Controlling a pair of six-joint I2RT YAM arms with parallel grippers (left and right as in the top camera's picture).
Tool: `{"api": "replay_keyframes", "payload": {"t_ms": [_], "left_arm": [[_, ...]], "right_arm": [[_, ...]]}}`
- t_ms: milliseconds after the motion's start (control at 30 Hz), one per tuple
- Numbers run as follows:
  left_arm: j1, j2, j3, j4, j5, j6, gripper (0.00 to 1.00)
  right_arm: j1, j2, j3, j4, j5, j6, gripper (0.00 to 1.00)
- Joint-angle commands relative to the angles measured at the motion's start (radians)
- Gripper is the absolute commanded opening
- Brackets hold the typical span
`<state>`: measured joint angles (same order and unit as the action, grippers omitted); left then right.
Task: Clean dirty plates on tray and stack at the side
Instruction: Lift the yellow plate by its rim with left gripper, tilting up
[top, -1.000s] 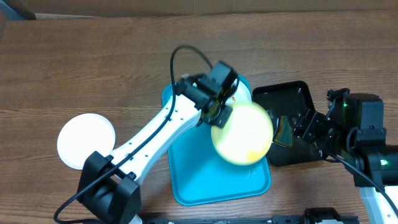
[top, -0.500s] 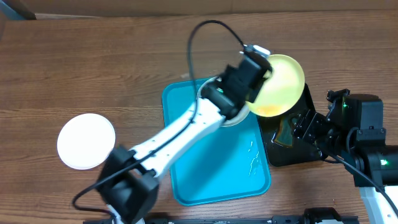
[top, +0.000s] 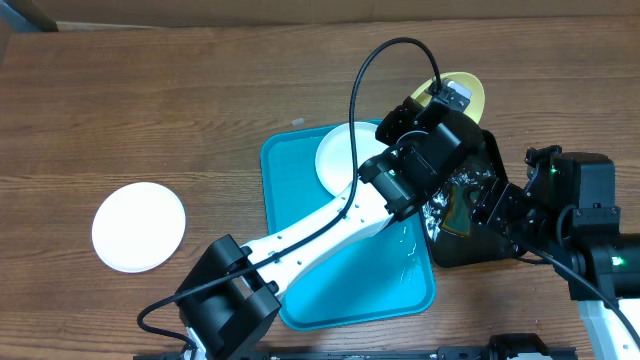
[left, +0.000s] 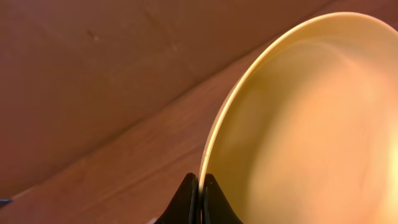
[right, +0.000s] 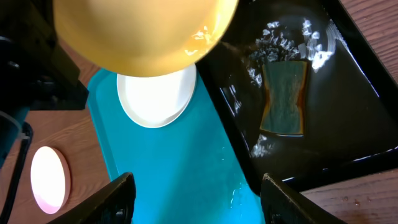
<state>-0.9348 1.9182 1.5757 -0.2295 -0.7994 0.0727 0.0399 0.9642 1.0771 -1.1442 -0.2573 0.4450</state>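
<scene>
I should use my left gripper to put the pale yellow-green plate down on top of the white plate on the bare table (top: 136, 221).
My left gripper (left: 200, 186) is shut on the rim of the pale yellow-green plate (left: 311, 118) and holds it tilted in the air above the far end of the black tray (top: 482, 250). In the overhead view the arm hides most of this plate (top: 464, 92), and it also shows at the top of the right wrist view (right: 143, 31). A white plate (top: 338, 158) lies at the far end of the turquoise tray (top: 330, 270). Another white plate (top: 139, 226) lies on the table at the left. My right gripper (right: 198, 199) is open and empty above the trays' near edges.
The glossy black tray (right: 354, 124) stands right of the turquoise tray (right: 180, 168) and holds foam and a green-yellow sponge (right: 285, 96). Water drops lie on the turquoise tray. The left arm's cable loops above the trays. A cardboard wall runs along the table's back.
My left arm carried the yellow-green plate from above the turquoise tray to the back right, over the black tray. The white plate on the tray is now uncovered. The right arm stayed still.
</scene>
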Motion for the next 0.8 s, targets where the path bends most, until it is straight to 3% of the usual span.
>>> {"api": "replay_keyframes", "payload": {"t_ms": [0,767], "left_arm": [[-0.022,-0.009,0.018,0.033,-0.076,0.087,0.04],[-0.063,-0.023,0.018,0.056,-0.134,0.131,0.04]], "right_arm": [[-0.003,-0.008,0.024,0.005,0.013,0.0,0.66],[-0.003,-0.008,0.024,-0.011,0.013,0.0,0.66]]}}
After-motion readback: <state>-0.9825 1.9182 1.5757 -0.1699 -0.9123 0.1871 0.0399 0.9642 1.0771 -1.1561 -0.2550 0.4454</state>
